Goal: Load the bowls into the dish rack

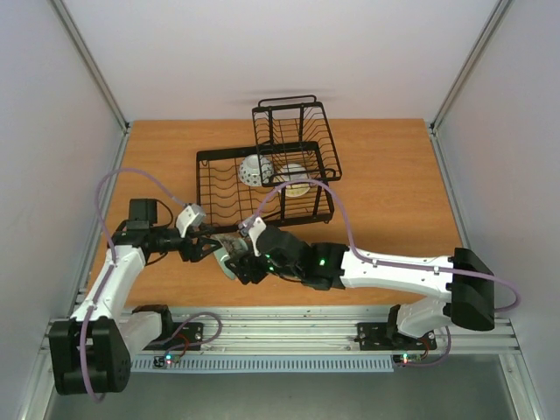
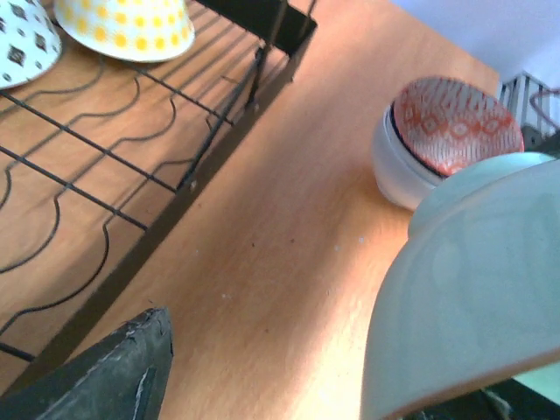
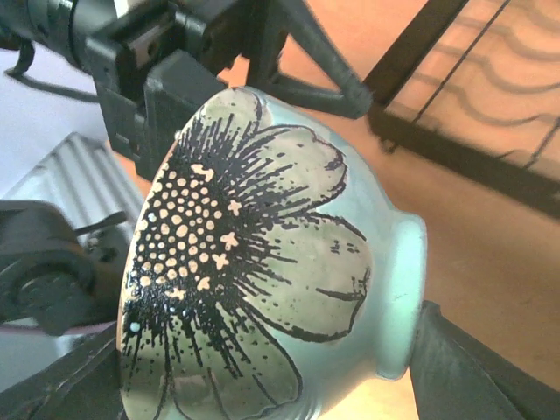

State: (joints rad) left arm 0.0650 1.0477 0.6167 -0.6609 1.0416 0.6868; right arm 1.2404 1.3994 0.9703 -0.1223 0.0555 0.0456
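The pale green bowl will go down in the dish rack [image 1: 269, 198] just in front of the white bowl with dark diamonds, where I need to place it with my right gripper.
A pale green bowl [image 3: 280, 262] with a black flower drawn on it sits between the fingers of my right gripper [image 3: 262, 376], which is shut on it, tilted on its side well above the table. It also shows in the top view [image 1: 229, 248] and the left wrist view [image 2: 472, 289]. My left gripper [image 2: 306, 385] is open, its jaws wide apart, right beside that bowl [image 1: 213, 248]. The black wire dish rack [image 1: 219, 188] holds a white bowl [image 1: 255, 169] with black diamonds and a cream, yellow-dotted bowl [image 1: 295, 178], both upside down. A white bowl with a red pattern inside [image 2: 442, 140] stands on the table.
The rack's raised smaller basket [image 1: 293, 127] stands at the far side. The rack's near corner [image 2: 280, 44] is close to both grippers and also shows in the right wrist view [image 3: 455, 157]. The orange wooden table [image 1: 394, 192] has white walls on three sides.
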